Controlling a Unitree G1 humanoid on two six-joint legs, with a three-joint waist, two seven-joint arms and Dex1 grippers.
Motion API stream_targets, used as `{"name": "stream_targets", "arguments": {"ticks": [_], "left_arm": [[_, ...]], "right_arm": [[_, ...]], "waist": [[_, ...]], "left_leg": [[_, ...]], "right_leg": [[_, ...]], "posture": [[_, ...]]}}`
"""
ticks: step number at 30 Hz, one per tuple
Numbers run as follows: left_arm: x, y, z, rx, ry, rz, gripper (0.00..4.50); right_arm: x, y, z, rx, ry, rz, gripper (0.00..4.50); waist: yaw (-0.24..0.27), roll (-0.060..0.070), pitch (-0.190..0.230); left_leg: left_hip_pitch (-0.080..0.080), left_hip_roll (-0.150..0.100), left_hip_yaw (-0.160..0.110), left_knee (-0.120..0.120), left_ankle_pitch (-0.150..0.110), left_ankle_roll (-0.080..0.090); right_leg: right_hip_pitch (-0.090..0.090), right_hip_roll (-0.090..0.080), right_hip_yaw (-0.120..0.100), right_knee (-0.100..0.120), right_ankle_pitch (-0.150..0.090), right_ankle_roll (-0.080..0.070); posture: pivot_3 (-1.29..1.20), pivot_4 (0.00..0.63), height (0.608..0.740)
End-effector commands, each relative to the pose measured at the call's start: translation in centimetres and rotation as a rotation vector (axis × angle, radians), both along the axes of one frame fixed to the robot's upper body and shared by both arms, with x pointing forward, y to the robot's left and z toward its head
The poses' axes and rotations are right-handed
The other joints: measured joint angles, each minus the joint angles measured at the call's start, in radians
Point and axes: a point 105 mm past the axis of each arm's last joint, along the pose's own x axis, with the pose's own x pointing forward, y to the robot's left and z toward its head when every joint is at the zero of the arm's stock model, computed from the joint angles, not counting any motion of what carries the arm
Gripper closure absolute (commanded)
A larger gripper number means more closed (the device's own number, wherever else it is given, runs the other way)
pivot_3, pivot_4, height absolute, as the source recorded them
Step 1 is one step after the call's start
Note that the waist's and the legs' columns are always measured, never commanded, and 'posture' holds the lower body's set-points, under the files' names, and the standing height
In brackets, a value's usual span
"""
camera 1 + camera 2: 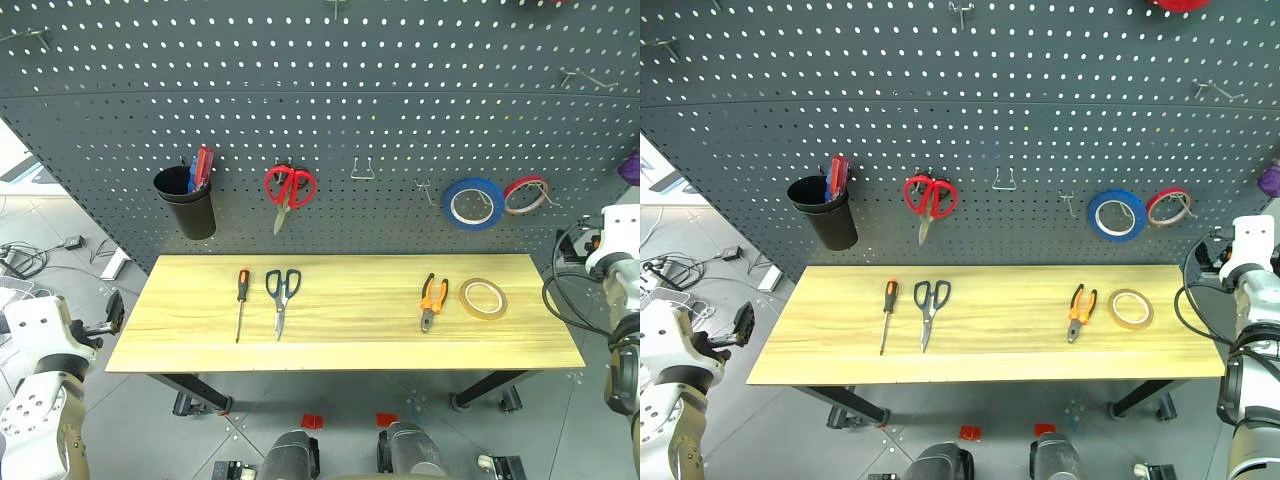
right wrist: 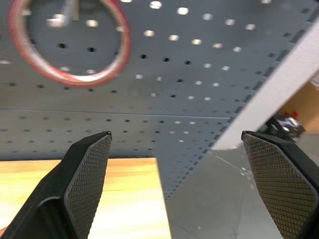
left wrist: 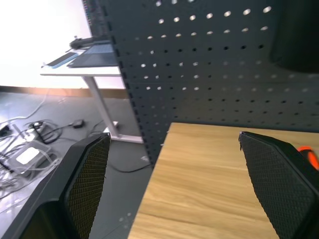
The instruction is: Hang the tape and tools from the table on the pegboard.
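Observation:
The tan tape ring is beside the orange-handled pliers. My right gripper goes to it next and closes on the ring's near side [image 1: 484, 315].
On the table [image 1: 350, 325] lie, from left to right, the screwdriver [image 1: 241, 302], the dark-handled scissors [image 1: 281, 298], the orange-handled pliers [image 1: 432, 300] and the tan tape ring [image 1: 483, 298]. The pegboard [image 1: 400, 90] rises right behind the table. My left gripper [image 3: 174, 194] is open and empty, level off the table's left end, short of the corner. My right gripper [image 2: 179, 189] is open and empty too, off the table's right end, facing the pegboard below the thin red roll [image 2: 70, 42].
On the pegboard hang a black cup [image 1: 187, 203] with pens, red-handled scissors [image 1: 289, 188], a blue roll [image 1: 473, 203] and a red roll [image 1: 526, 194]. Bare hooks [image 1: 362, 168] sit between the scissors and the rolls. Cables [image 1: 25, 258] lie on the floor at left.

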Motion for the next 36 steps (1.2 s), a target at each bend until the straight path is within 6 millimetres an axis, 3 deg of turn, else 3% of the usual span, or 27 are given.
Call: {"name": "stream_targets", "arguments": {"ticks": [1, 6, 12, 15, 17, 22, 28, 36], "left_arm": [[0.6, -1.6, 0.8, 0.033, 0.013, -0.075, 0.14], [1.8, -5.0, 1.3, 0.039, -0.023, -0.209, 0.14], [2.1, -11.2, 0.7, 0.029, 0.102, -0.577, 0.14], [1.0, -16.8, 0.4, 0.097, 0.185, -0.919, 0.14], [0.4, -19.0, 0.4, 0.069, 0.217, -1.054, 0.14], [0.2, -20.9, 0.3, 0.038, 0.260, -1.203, 0.14], [1.2, -22.4, 0.4, 0.076, 0.262, -1.292, 0.14], [1.4, -26.0, 0.4, 0.138, 0.251, -1.443, 0.14]], "right_arm": [[0.4, 1.5, 0.4, -0.041, -0.020, 0.106, 0.04], [-0.2, 4.8, -1.6, -0.026, 0.029, 0.301, 0.04], [-2.6, 7.9, -4.0, 0.019, 0.173, 0.451, 0.04], [-4.0, 9.6, -4.6, 0.012, 0.252, 0.521, 0.04], [-4.5, 10.5, -5.0, -0.015, 0.300, 0.553, 0.04], [-4.8, 12.3, -5.8, -0.055, 0.381, 0.605, 0.04], [-2.3, 12.7, -6.6, -0.072, 0.445, 0.546, 0.04], [0.3, 12.4, -7.7, -0.022, 0.558, 0.476, 0.04]], "waist": [[-0.001, 0.000, 0.000], [-0.001, 0.003, 0.004], [-0.001, 0.014, 0.014], [-0.002, 0.021, 0.025], [-0.003, 0.024, 0.033], [-0.006, 0.022, 0.057], [-0.010, 0.014, 0.089], [-0.011, 0.005, 0.121]], "left_leg": [[0.000, 0.000, 0.000, 0.000, 0.000, 0.000], [0.000, 0.000, 0.000, 0.000, 0.000, 0.000], [-0.001, 0.001, 0.000, 0.000, -0.001, 0.001], [-0.001, 0.001, 0.000, 0.000, -0.001, 0.001], [-0.001, 0.002, 0.001, 0.000, -0.001, 0.001], [-0.003, 0.003, 0.002, 0.000, -0.001, 0.002], [-0.011, 0.003, 0.010, 0.002, 0.000, 0.003], [-0.017, 0.003, 0.015, 0.002, 0.000, 0.003]], "right_leg": [[0.000, 0.000, 0.000, 0.000, 0.000, 0.000], [0.000, 0.000, 0.000, -0.001, 0.000, 0.000], [0.000, 0.000, 0.001, -0.003, 0.001, -0.001], [-0.001, 0.000, 0.001, -0.003, 0.001, -0.002], [-0.001, 0.000, 0.002, -0.003, 0.000, -0.002], [-0.006, 0.001, 0.003, -0.002, 0.000, -0.004], [-0.018, 0.001, 0.010, 0.004, 0.001, -0.003], [-0.027, 0.001, 0.014, 0.007, 0.003, -0.002]], "posture": [[-0.15, 0.106, 0.740], [-0.18, 0.129, 0.740], [-0.21, 0.158, 0.740], [-0.23, 0.178, 0.740], [-0.23, 0.191, 0.740], [-0.25, 0.222, 0.740], [-0.26, 0.257, 0.740], [-0.24, 0.285, 0.740]]}}
